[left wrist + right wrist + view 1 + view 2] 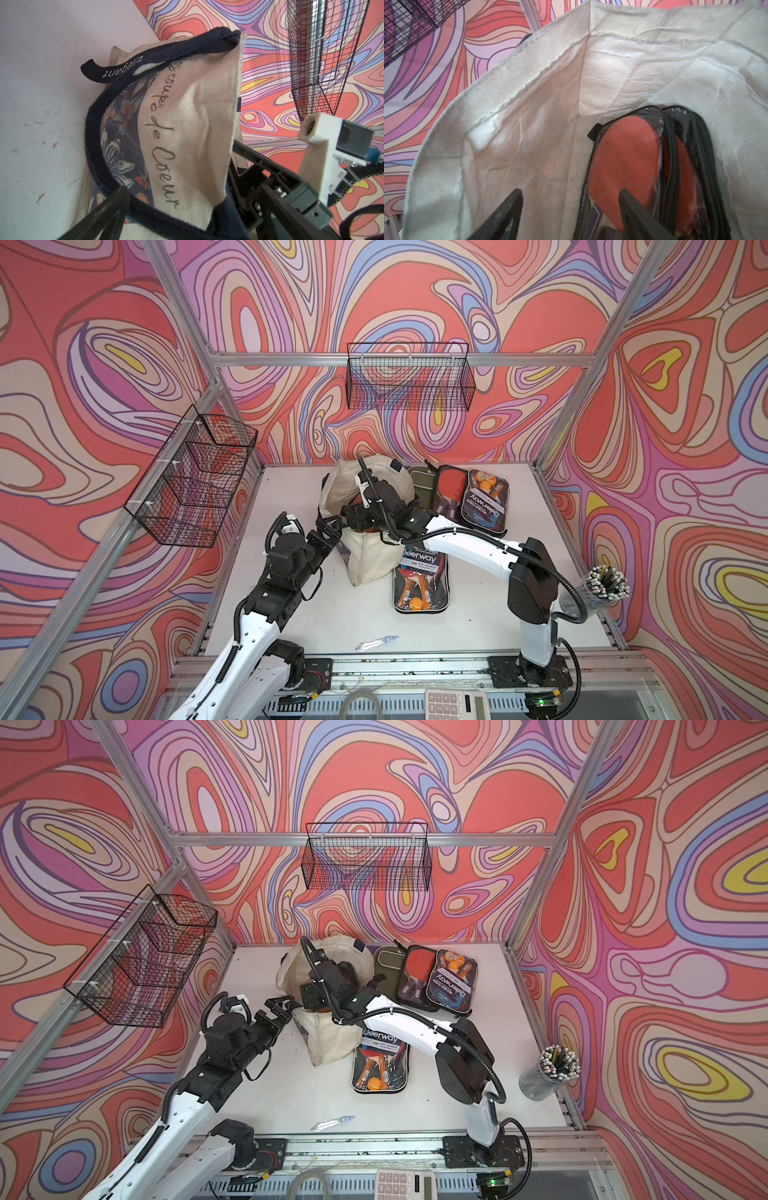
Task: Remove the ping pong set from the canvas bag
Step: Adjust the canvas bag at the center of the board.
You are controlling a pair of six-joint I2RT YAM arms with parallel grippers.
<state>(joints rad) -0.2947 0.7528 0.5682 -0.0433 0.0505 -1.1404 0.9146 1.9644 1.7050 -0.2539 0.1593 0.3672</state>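
Observation:
My left gripper will take the bag's rim (229, 164) and pull it down before I lift the ping pong set, because the set stands deep inside the sides of the canvas bag.
The cream canvas bag (370, 560) (332, 1040) stands mid-table with its mouth open. My right gripper (571, 199) is down inside it, open. One finger lies in front of a ping pong set (623, 158), a red paddle in a clear black-edged case, and the other is by the bag's lining (529, 135). In both top views that arm's wrist (374, 506) hides the fingers. My left gripper (329, 526) (192, 207) is open at the bag's left side. The bag's cream cloth and a navy strap handle (95, 133) lie between its fingers.
One ping pong set (420, 578) lies flat beside the bag, and more sets (486, 499) plus an olive case (422, 485) lie at the back right. A pen cup (598, 589), a small silvery tool (376, 642) and a calculator (455, 705) are nearby. Wire baskets (409, 377) (195, 477) hang on the walls.

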